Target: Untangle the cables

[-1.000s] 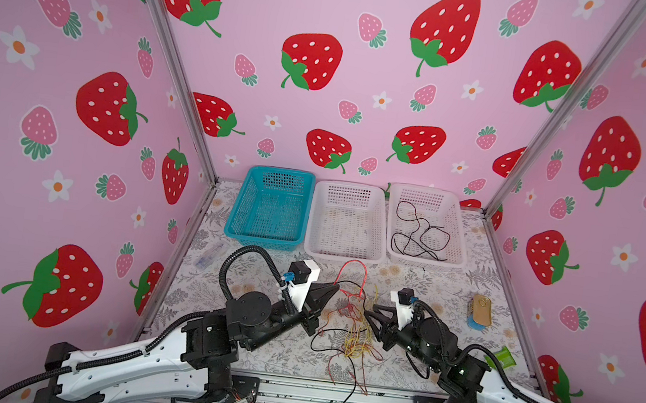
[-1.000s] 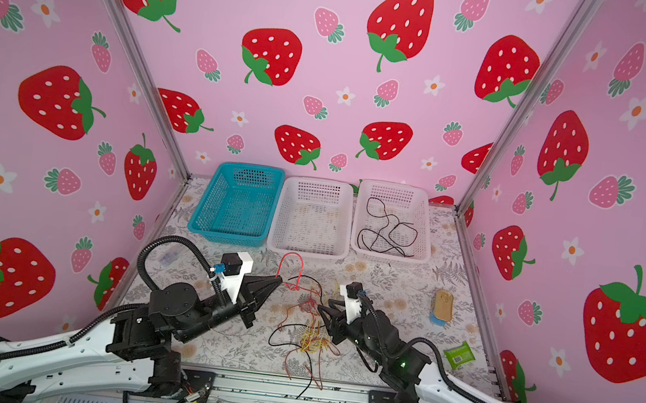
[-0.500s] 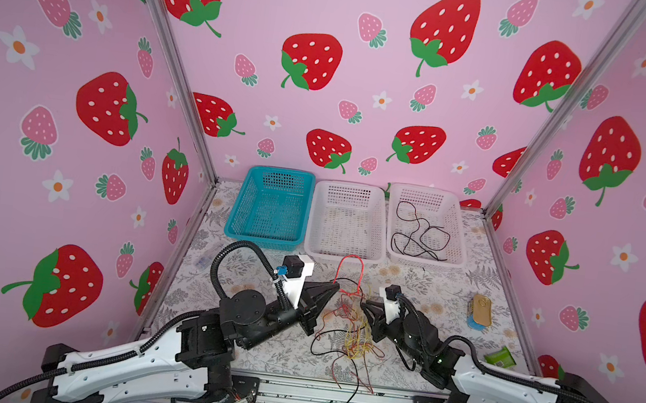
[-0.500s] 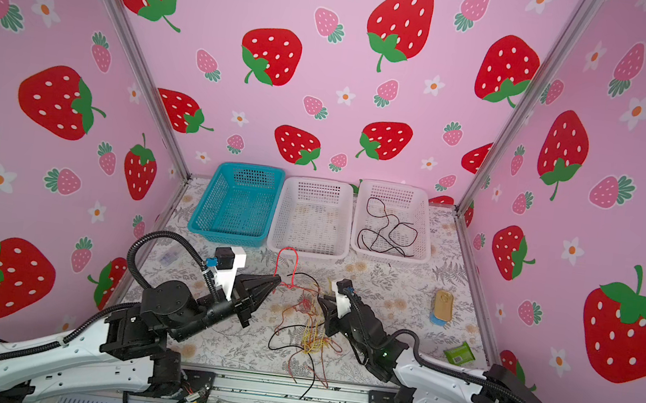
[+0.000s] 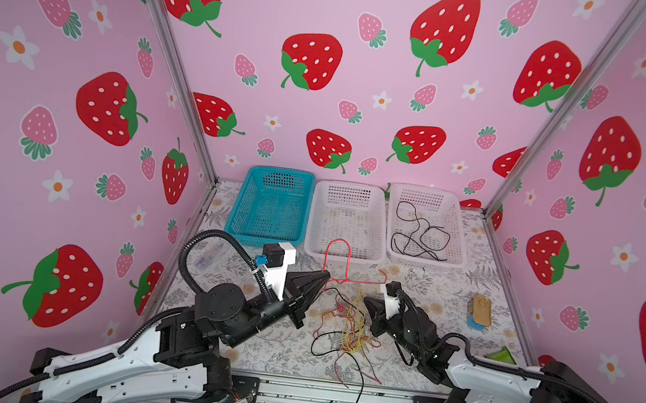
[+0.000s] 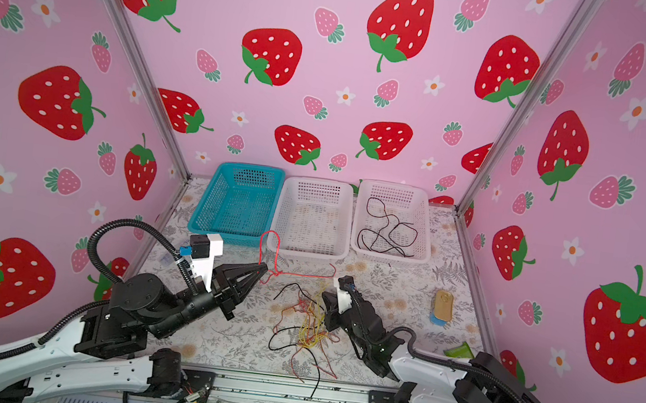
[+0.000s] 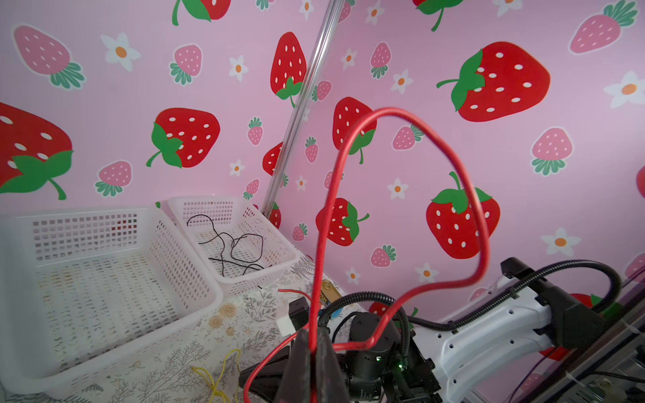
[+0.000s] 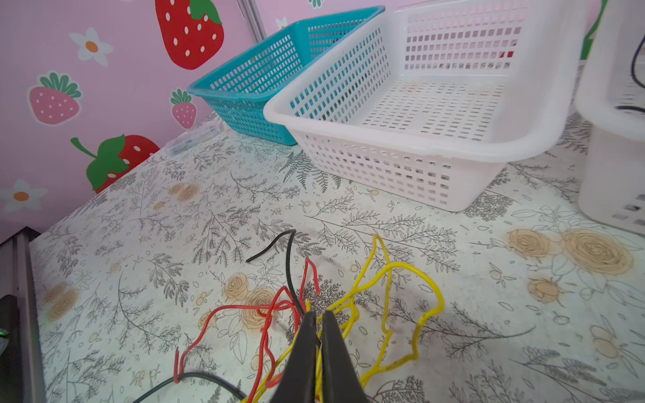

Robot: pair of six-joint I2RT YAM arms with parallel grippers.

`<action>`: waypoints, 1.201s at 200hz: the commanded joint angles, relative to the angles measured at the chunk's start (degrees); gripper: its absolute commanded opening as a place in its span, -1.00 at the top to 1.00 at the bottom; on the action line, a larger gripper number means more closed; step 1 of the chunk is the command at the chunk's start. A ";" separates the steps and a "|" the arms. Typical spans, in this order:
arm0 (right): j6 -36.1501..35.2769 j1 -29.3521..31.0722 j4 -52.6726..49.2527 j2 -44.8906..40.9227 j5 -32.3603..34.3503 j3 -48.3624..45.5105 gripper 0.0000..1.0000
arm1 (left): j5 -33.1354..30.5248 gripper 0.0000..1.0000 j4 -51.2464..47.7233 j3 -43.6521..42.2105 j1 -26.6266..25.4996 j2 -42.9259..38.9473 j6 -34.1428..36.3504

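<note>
My left gripper needs to let go of the red cable inside the empty white basket (image 5: 343, 244) (image 7: 97, 322) next to the teal basket, toward its front.
A tangle of red, yellow and black cables (image 5: 347, 327) (image 6: 308, 322) lies mid-table in both top views. My left gripper (image 5: 326, 276) (image 6: 264, 273) (image 7: 314, 335) is shut on a red cable (image 7: 419, 118), which arches up in a tall loop (image 5: 338, 250) above the tips. At the tangle's right side, my right gripper (image 5: 365, 300) (image 6: 324, 295) (image 8: 316, 315) has its jaws closed on yellow cable strands (image 8: 401, 268) lying on the floral table. A loose black cable (image 5: 419, 235) lies coiled in the right-hand white basket (image 5: 460, 244).
A teal basket (image 5: 270, 204) and a white basket (image 5: 319, 219) stand side by side at the back. A tan can (image 5: 482, 310) and a green packet (image 5: 501, 354) lie at the right. A clear plastic piece (image 5: 207, 257) lies at the left.
My right gripper has slid left into the tangle and closed its jaws on yellow strands. The left gripper keeps its hold on the red cable, moving up.
</note>
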 commanded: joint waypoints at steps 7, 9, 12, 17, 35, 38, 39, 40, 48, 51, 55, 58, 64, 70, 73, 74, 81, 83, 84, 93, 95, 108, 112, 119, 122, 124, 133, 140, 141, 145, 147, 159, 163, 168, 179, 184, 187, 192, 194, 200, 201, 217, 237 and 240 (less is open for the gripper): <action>-0.30 -2.85 -3.67 -9.05 5.30 -1.85 0.77 | -2.81 1.00 -7.80 8.41 3.12 4.03 6.72; -0.33 -3.06 -4.03 -9.94 5.64 -2.01 0.76 | -2.48 1.00 -8.24 9.02 3.60 4.46 7.07; -0.34 -3.46 -4.54 -10.93 6.10 -2.23 0.74 | -2.01 1.00 -9.23 9.96 4.40 5.23 7.52; -0.35 -4.00 -5.48 -13.37 6.83 -2.54 0.72 | -1.06 1.00 -10.71 11.58 5.93 6.55 8.21; -1.08 -5.88 -7.37 -18.99 8.97 -3.77 0.31 | 6.03 1.00 -14.29 15.94 14.44 11.49 8.38; -1.24 -6.13 -7.43 -19.74 9.27 -4.08 0.22 | 7.67 1.00 -14.53 16.42 16.11 12.26 8.18; -1.32 -6.21 -7.48 -19.97 9.42 -4.14 0.19 | 8.22 1.00 -14.53 16.57 16.41 12.48 8.11; -1.31 -6.25 -7.50 -20.17 9.54 -4.22 0.17 | 8.80 1.00 -14.58 16.64 17.08 12.72 8.03; -1.21 -6.72 -7.57 -21.81 10.43 -5.04 -0.01 | 12.82 1.00 -14.63 17.58 21.31 14.61 7.49; -1.03 -6.81 -7.45 -22.35 10.68 -5.34 -0.12 | 13.79 1.00 -14.48 17.82 22.67 15.42 7.35; -0.69 -6.94 -7.29 -22.98 10.87 -5.91 -0.22 | 14.89 1.00 -14.39 18.21 24.19 16.45 7.48; -0.54 -7.03 -7.03 -23.36 10.89 -6.27 -0.28 | 15.26 1.00 -14.36 18.43 25.24 17.18 7.65; -0.27 -7.04 -6.35 -23.98 10.95 -7.17 -0.38 | 15.93 1.00 -14.25 19.16 27.11 18.69 7.64; -0.21 -7.12 -5.52 -24.47 10.84 -8.03 -0.47 | 17.21 1.00 -13.93 19.67 28.84 20.41 7.81; -0.17 -7.11 -5.10 -24.56 10.88 -8.59 -0.51 | 17.93 1.00 -13.63 20.03 29.63 21.09 7.92; -0.13 -7.09 -4.90 -24.58 10.84 -8.68 -0.52 | 18.05 1.00 -13.55 20.14 29.89 21.29 7.98; 0.09 -7.11 -3.75 -24.68 10.67 -9.54 -0.60 | 18.79 1.00 -13.23 21.03 31.27 23.72 7.97; 0.03 -7.11 -3.42 -24.74 10.48 -9.69 -0.61 | 18.96 1.00 -13.20 21.34 31.57 24.31 7.85; -0.03 -7.09 -3.32 -24.75 10.38 -9.76 -0.62 | 19.05 1.00 -13.21 21.53 31.74 24.65 7.81; -0.51 -7.10 -2.80 -24.70 9.94 -9.90 -0.71 | 20.04 1.00 -13.09 23.14 33.09 27.81 7.17; -0.56 -7.13 -2.76 -24.70 9.97 -9.87 -0.74 | 20.27 1.00 -13.01 23.53 33.41 28.27 7.03; -0.35 -7.08 -2.16 -24.21 10.42 -10.01 -0.88 | 20.90 1.00 -12.13 25.36 34.38 32.69 7.54; -0.34 -7.09 -1.87 -23.96 10.42 -10.11 -0.91 | 20.51 1.00 -11.89 25.86 34.52 33.86 7.66; -0.22 -7.14 -1.45 -23.70 10.53 -10.25 -0.96 | 20.48 1.00 -11.30 26.44 34.89 36.22 7.67; -0.17 -7.09 -1.34 -23.61 10.51 -10.33 -0.98 | 20.67 1.00 -10.95 26.67 35.18 37.09 7.68; -0.13 -7.08 -1.25 -23.55 10.53 -10.29 -0.99 | 20.82 1.00 -10.76 26.83 35.23 37.76 7.80; 0.00 -7.13 -0.93 -23.39 10.56 -10.44 -0.99 | 20.76 1.00 -10.33 27.74 35.60 40.25 8.19; 0.13 -7.11 -0.61 -23.39 10.64 -10.62 -0.99 | 20.46 1.00 -10.24 28.49 35.88 42.68 8.36; 0.16 -7.09 -0.51 -23.37 10.68 -10.66 -0.99 | 20.46 1.00 -10.19 28.58 35.96 42.98 8.42; 0.18 -7.12 -0.28 -23.43 10.69 -10.79 -0.99 | 20.34 1.00 -10.09 28.83 36.08 44.12 8.62; 0.18 -7.11 -0.13 -23.44 10.70 -10.91 -0.99 | 20.29 1.00 -10.06 29.02 36.16 44.79 8.82; 0.01 -7.12 -0.16 -23.60 11.54 -10.90 -0.99 | 19.51 1.00 -9.80 29.82 36.61 48.39 9.57; -0.04 -7.11 -0.32 -23.81 11.90 -10.84 -0.99 | 19.26 1.00 -9.71 30.00 36.77 49.56 9.89; -0.08 -7.15 -0.44 -24.11 12.37 -10.87 -0.99 | 18.80 1.00 -9.78 30.35 36.95 50.96 10.24; -0.08 -7.10 -0.37 -24.73 13.55 -11.16 -0.99 | 18.33 1.00 -9.80 31.04 37.62 53.93 9.91; -0.01 -7.09 -0.25 -24.99 13.92 -11.30 -0.99 | 18.59 1.00 -9.82 31.34 37.94 55.17 9.56; 0.01 -7.16 -0.27 -25.17 14.08 -11.44 -0.99 | 18.74 1.00 -9.84 31.53 38.13 55.86 9.48; 0.01 -7.12 -0.11 -25.29 14.14 -11.57 -0.99 | 18.84 1.00 -9.84 31.91 38.38 56.86 9.12; 0.01 -7.13 -0.02 -25.36 14.14 -11.61 -0.99 | 18.93 0.98 -9.85 32.05 38.52 57.36 9.06; 0.01 -7.10 0.34 -25.38 14.14 -11.87 -0.99 | 19.18 0.94 -9.77 32.33 38.76 58.48 8.43; -0.04 -7.13 0.45 -25.34 14.14 -11.91 -0.99 | 19.29 0.93 -9.65 32.44 38.81 58.57 8.37; -0.39 -7.14 1.67 -24.25 14.18 -12.03 -0.99 | 19.76 0.75 -9.73 33.54 39.09 61.42 8.25; -0.69 -7.09 2.10 -21.98 13.62 -11.23 -0.99 | 21.17 0.57 -11.60 36.10 39.00 65.08 8.39; -0.76 -7.10 2.13 -21.63 13.45 -11.08 -0.99 | 21.39 0.56 -11.95 36.59 38.98 65.52 8.39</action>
